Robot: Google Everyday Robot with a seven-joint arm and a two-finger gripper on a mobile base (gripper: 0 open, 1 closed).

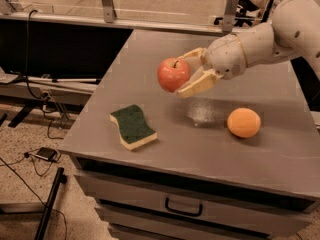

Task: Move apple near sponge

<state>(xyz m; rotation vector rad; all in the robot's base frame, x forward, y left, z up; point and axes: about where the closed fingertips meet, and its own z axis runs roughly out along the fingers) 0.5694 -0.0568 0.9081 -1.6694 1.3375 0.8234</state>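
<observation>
The robot's gripper will set the red apple down on the grey cabinet top (154,96), just behind the far corner of the sponge.
A round red apple (173,74) with a small stem is held in the air above the grey cabinet top (165,134). My gripper (186,74) reaches in from the right and is shut on the apple, one cream finger (192,54) behind it and one below it. The sponge (132,126), dark green on top with pale yellow foam, lies flat on the cabinet top to the lower left of the apple, apart from it.
A plain orange fruit (243,122) sits on the cabinet top at the right. The cabinet has a drawer with a handle (183,209) in front. A dark bench and cables (45,154) stand at the left, a railing behind.
</observation>
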